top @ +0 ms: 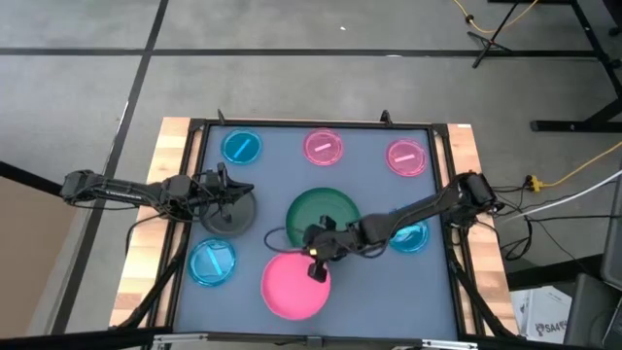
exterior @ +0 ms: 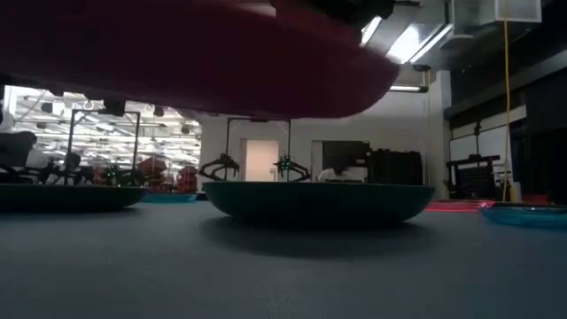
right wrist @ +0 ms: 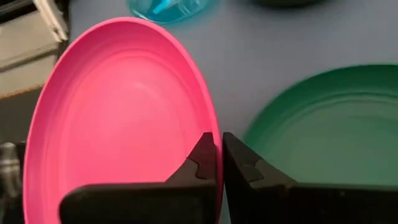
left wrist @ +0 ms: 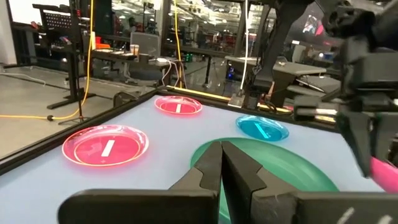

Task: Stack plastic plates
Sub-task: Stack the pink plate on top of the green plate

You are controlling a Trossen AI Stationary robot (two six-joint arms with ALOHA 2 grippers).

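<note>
The robot's right gripper needs to set the hot pink plate down flat on the middle of the dark green plate [top: 323,226] [right wrist: 387,148].
My right gripper [top: 316,261] [right wrist: 217,152] is shut on the hot pink plate [top: 293,287] [right wrist: 118,118], which shows as a dark red underside [exterior: 177,53] high in the low view. The dark green plate [top: 324,214] [exterior: 314,199] [right wrist: 323,124] lies flat on the mat just beyond it. Small translucent plates lie flat around them: blue ones [top: 241,147] [top: 212,262] [top: 410,236] and pink ones [top: 324,147] [top: 406,157]. My left gripper [top: 238,192] [left wrist: 221,162] is shut and hovers on the left, above a dark grey plate [top: 228,216]. My right gripper pinches the hot pink plate's rim [right wrist: 213,121] on the side facing the green plate. One finger [right wrist: 200,157] lies on the inner face, the other [right wrist: 242,163] outside the rim. It comes slanting down from the table's right. The plate is lifted clear and tilted.
The blue-grey mat [top: 379,282] sits in a black frame [top: 194,136] on a wooden table. The right arm [top: 418,209] reaches over the blue plate on the right. Bare mat lies near the front right corner. Room equipment stands beyond the far edge.
</note>
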